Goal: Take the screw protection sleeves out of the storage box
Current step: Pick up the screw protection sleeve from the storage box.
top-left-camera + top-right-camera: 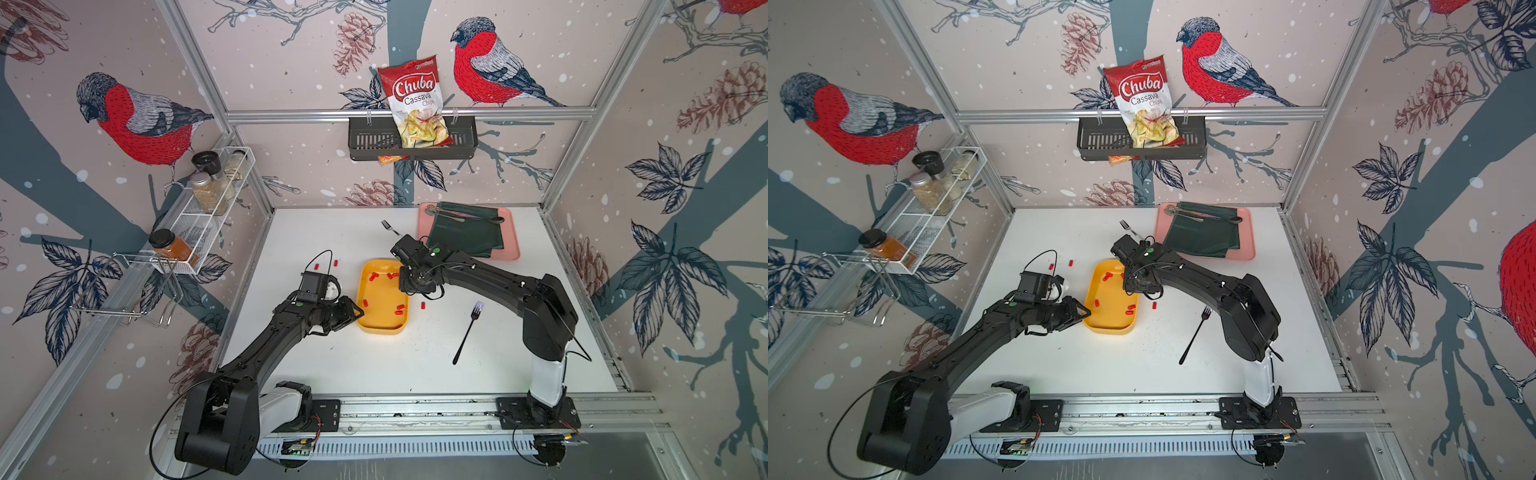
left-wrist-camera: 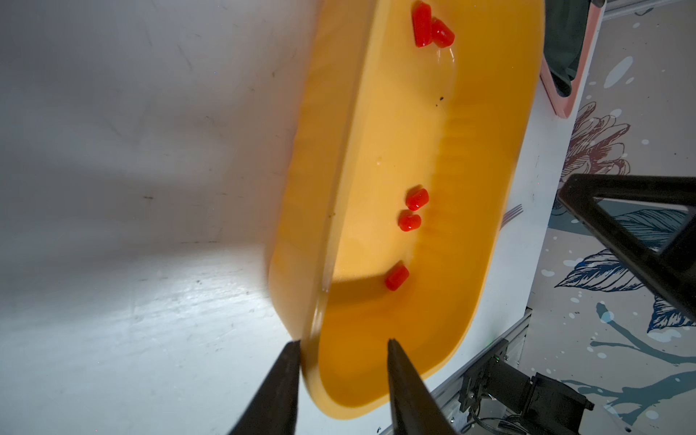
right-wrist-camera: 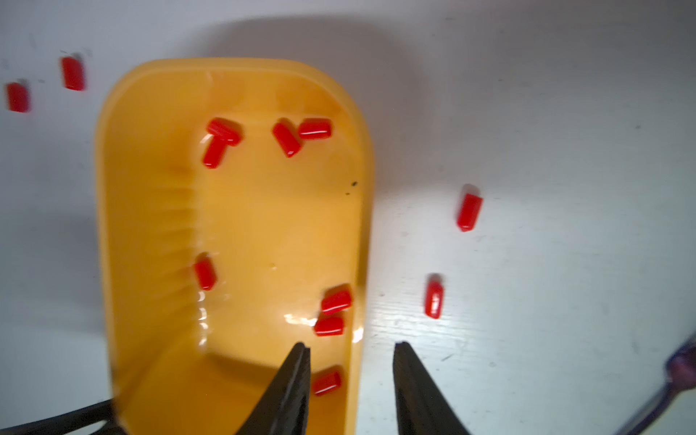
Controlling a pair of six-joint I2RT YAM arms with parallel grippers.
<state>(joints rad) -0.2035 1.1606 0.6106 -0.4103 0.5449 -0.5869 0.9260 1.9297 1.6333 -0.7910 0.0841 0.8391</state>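
Observation:
Next, I close my right gripper on the body of the lone screw protection sleeve (image 1: 365, 303) (image 3: 205, 273) along the side of the storage box nearest my left gripper.
The storage box (image 1: 380, 321) is a shallow yellow-orange tray in the middle of the table, seen in both top views. Several red screw protection sleeves (image 3: 205, 273) lie on its floor. Two more sleeves (image 1: 316, 267) rest on the table to its far left, and another (image 1: 423, 306) two lie just right of it. My left gripper (image 2: 344, 346) is open and straddles the box's (image 2: 470, 150) left wall, one finger outside against it and one inside. My right gripper (image 3: 352, 350) is open above the right wall (image 3: 357, 244), holding nothing, with a sleeve (image 3: 327, 381) in the box below it.
A dark fork (image 1: 468, 332) lies on the table right of the box, and a silver fork (image 1: 388, 227) lies behind it. A pink tray (image 1: 512, 246) with a green cloth (image 1: 461, 232) and cutlery sits at the back right. Racks hang on the left and back walls.

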